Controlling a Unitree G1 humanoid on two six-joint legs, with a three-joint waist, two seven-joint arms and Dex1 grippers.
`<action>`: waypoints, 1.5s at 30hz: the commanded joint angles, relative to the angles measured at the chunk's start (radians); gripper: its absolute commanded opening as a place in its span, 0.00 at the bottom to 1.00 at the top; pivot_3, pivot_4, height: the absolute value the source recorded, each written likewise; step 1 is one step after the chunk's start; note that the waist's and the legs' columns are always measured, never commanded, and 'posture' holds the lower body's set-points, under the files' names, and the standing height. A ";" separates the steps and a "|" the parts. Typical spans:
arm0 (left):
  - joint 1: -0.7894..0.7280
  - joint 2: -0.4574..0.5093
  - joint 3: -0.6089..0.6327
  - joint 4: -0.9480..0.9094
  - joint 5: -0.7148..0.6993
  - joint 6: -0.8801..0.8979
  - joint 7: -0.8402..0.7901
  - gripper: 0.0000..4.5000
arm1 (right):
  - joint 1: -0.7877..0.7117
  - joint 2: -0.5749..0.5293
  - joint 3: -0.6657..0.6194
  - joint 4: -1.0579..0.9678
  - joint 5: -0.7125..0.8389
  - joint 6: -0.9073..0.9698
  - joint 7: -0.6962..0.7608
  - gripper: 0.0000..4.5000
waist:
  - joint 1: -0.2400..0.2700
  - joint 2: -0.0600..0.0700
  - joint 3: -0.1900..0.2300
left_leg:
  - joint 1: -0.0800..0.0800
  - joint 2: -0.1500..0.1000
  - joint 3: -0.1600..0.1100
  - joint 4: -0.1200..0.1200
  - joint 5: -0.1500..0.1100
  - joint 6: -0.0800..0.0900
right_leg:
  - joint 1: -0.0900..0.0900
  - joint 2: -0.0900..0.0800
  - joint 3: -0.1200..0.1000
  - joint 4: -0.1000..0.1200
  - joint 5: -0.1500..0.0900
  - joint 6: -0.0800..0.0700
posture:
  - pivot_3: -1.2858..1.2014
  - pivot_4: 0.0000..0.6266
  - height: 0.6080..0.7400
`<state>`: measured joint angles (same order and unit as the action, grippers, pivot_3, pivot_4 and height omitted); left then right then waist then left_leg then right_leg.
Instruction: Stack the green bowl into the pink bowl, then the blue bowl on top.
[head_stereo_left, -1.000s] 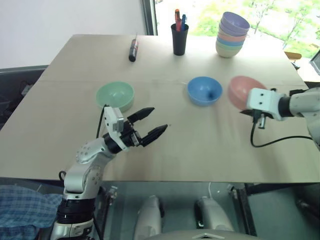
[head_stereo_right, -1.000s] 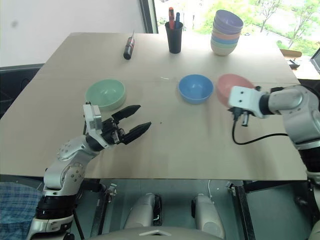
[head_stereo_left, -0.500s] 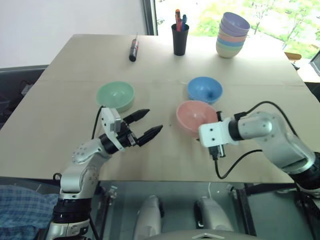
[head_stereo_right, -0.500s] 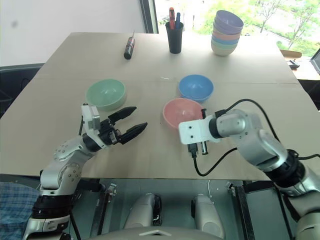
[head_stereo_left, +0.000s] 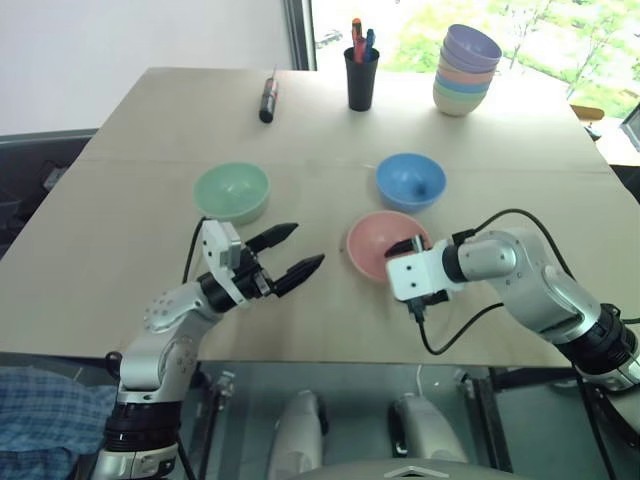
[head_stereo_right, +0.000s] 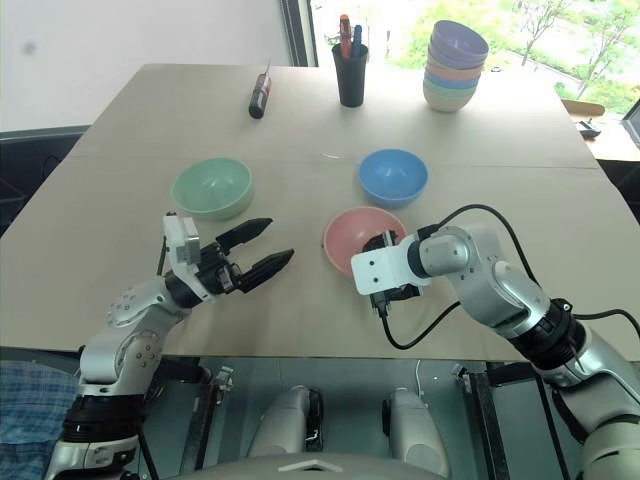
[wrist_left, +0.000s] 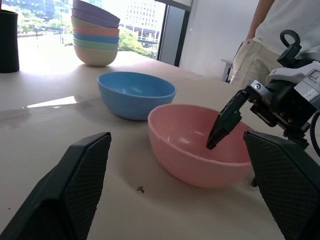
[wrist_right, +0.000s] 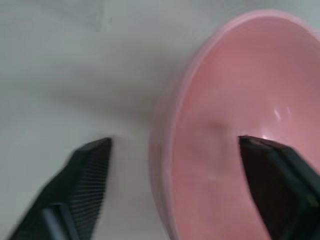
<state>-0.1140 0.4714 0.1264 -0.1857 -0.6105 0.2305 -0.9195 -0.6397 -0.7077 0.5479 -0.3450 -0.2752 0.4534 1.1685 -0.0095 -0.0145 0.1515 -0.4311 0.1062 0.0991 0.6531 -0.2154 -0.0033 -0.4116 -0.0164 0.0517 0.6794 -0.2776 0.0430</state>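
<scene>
Next, I move my left gripper to the green bowl's near-side rim (head_stereo_left: 258, 209), toward the pink bowl, and close it there.
The pink bowl (head_stereo_left: 372, 238) stands upright on the table's middle, near the front. My right gripper (wrist_right: 175, 142) is open astride its rim on the side facing me, one finger (wrist_left: 222, 125) inside the bowl and the other outside. The blue bowl (head_stereo_left: 410, 180) sits just behind the pink one, a little to its right. The green bowl (head_stereo_left: 231, 190) rests on the left half of the table. My left gripper (head_stereo_left: 306, 244) hovers open and empty between the green and pink bowls, pointing at the pink one.
A tall stack of pastel bowls (head_stereo_left: 466, 70) stands at the back right, a black cup of pens (head_stereo_left: 360, 75) at the back middle, a dark tool (head_stereo_left: 267, 98) at the back left. A person (wrist_left: 270, 30) stands beyond the table's right side.
My right gripper carried the pink bowl from the right side to the table's middle, lowered it onto the table and opened. The left arm has stayed in place.
</scene>
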 joint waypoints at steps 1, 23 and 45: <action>-0.007 -0.003 0.003 -0.030 0.000 -0.021 -0.006 1.00 | -0.013 -0.052 -0.132 -0.083 0.122 0.135 0.090 0.99 | 0.003 0.000 0.000 | 0.000 0.000 0.000 0.000 0.000 0.000 | 0.000 0.000 0.000 0.000 0.000 0.000 | 0.52 0.24 1.00; -0.346 0.039 -0.077 0.226 0.341 0.038 0.250 1.00 | 0.190 0.086 -0.851 -0.187 0.798 0.380 -0.136 0.99 | 0.009 -0.005 -0.002 | 0.000 -0.001 -0.002 -0.001 0.000 0.000 | 0.000 0.000 -0.001 0.000 0.000 0.000 | 0.52 0.24 1.00; -0.420 0.125 -0.128 0.248 0.616 0.168 0.382 1.00 | 0.277 -0.027 -0.857 -0.194 0.990 0.183 -0.146 0.99 | 0.001 -0.005 -0.001 | -0.001 -0.001 -0.002 -0.001 0.000 0.000 | 0.000 0.000 -0.001 0.000 0.000 0.000 | 0.52 0.24 1.00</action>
<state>-0.5341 0.5847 -0.0121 0.1205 -0.0080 0.3759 -0.5599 -0.3599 -0.7242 -0.2960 -0.5218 0.6954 0.6651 1.0287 -0.0085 -0.0196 0.1501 -0.4318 0.1056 0.0972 0.6520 -0.2155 -0.0031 -0.4112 -0.0162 0.0508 0.6793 -0.2774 0.0433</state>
